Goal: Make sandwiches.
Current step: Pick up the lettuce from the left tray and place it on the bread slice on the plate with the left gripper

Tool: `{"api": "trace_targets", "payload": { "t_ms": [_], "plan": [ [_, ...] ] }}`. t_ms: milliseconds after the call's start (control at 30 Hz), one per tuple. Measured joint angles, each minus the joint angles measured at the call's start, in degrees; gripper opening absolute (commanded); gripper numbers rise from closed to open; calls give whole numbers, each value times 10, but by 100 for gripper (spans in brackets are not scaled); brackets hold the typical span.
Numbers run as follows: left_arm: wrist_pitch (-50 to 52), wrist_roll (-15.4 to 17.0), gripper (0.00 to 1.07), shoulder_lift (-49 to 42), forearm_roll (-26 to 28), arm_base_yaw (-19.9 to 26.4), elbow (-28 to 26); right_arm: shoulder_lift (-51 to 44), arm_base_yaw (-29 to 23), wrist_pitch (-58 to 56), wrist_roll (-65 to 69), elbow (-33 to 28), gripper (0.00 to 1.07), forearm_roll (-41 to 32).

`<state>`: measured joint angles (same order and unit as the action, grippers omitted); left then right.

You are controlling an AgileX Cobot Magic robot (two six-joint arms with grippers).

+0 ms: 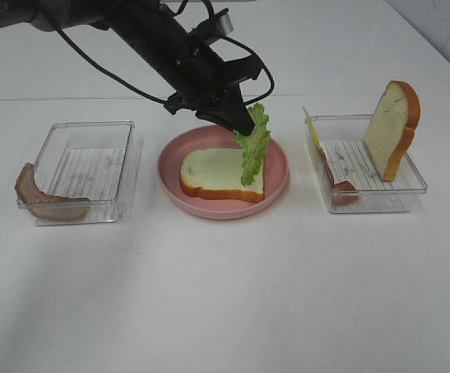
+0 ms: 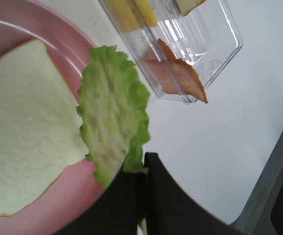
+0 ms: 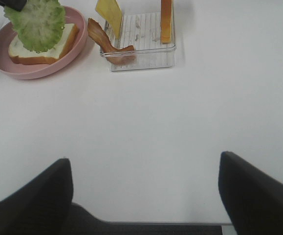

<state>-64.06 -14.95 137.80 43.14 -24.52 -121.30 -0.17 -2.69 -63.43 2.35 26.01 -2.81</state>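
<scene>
My left gripper will let go of the green lettuce leaf on the middle of the white bread slice (image 1: 218, 168).
One white bread slice (image 1: 218, 172) lies flat on the round pink plate (image 1: 170, 171). My left gripper (image 1: 245, 127) is shut on a green lettuce leaf (image 1: 254, 146), which hangs upright over the slice's right end. The left wrist view shows the lettuce (image 2: 113, 122) pinched at its edge between the dark fingers (image 2: 165, 196), beside the bread (image 2: 24, 132). A second bread slice (image 1: 393, 128) stands on edge in the right tray (image 1: 380, 203), with yellow cheese (image 1: 311, 124) and bacon (image 1: 338, 183) at its left wall. My right gripper (image 3: 146, 196) is open over bare table, holding nothing.
A clear tray (image 1: 85, 167) stands at the left, with a bacon strip (image 1: 46, 200) draped on its front-left corner. The white table (image 1: 225, 295) spreads in front of plate and trays. The right arm is out of the exterior view.
</scene>
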Motion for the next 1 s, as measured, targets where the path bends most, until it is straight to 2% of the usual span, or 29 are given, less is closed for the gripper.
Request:
{"api": "trace_targets", "payload": {
  "t_ms": [233, 300, 400, 567, 733, 900, 1000],
  "plan": [
    [-3, 10, 0, 17, -17, 13, 0, 0, 0, 0, 0, 0, 79, 0],
    [-3, 30, 0, 17, -49, 24, 0, 0, 0, 0, 0, 0, 79, 0],
    [-6, 41, 0, 17, -76, 27, 0, 0, 0, 0, 0, 0, 79, 0],
    [-13, 48, 0, 18, -88, 27, 0, 0, 0, 0, 0, 0, 79, 0],
    [2, 44, 0, 19, -88, 27, 0, 0, 0, 0, 0, 0, 79, 0],
    [27, 18, 0, 24, -89, 27, 0, 0, 0, 0, 0, 0, 79, 0],
    [28, 16, 0, 25, -90, 27, 0, 0, 0, 0, 0, 0, 79, 0]
  ]
}}
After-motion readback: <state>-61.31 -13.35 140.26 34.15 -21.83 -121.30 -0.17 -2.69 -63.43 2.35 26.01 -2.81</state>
